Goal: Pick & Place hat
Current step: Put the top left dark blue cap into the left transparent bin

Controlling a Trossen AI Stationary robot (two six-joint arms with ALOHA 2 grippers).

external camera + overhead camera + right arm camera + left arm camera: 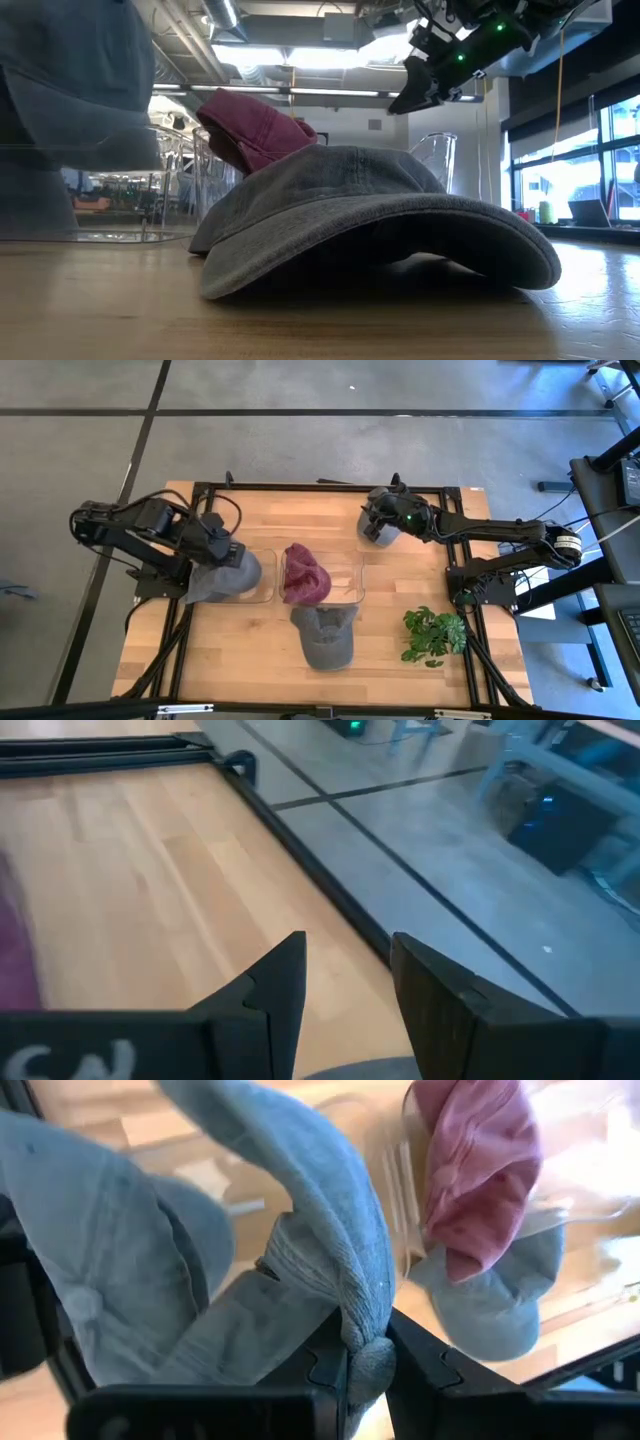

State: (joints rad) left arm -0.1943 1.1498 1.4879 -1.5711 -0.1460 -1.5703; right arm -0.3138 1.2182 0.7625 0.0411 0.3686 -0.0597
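The blue-grey hat, which hangs over a clear bin now, will be released by my left gripper in the clear bin [234,579] [250,1250] below it, against the other grey hat there.
My left gripper [213,552] is shut on a blue-grey hat [228,575], which hangs over a clear bin [262,582] at the table's left. The same hat fills the upper left of the low view [70,90]. A maroon hat [305,573] sits in a second clear bin [345,588] at mid-table. In front of it a grey hat [326,636] lies crown-up on the wood, brim on the table [400,225]. My right gripper [383,520] is open and raised near the far edge [418,88], above another grey hat [374,534]. My left gripper pinches a bunched fold of the blue-grey hat's cloth [366,1342] between its two fingers. The rest of the hat spreads away from the fingertips, slack and folded on itself [120,1250]. It hangs partly over the left clear bin.
A small green plant [435,635] stands near the table's right near corner. A black metal frame [300,487] runs around the wooden table top. Bare wood lies along the near edge to the left of the grey hat and along the far edge at mid-table.
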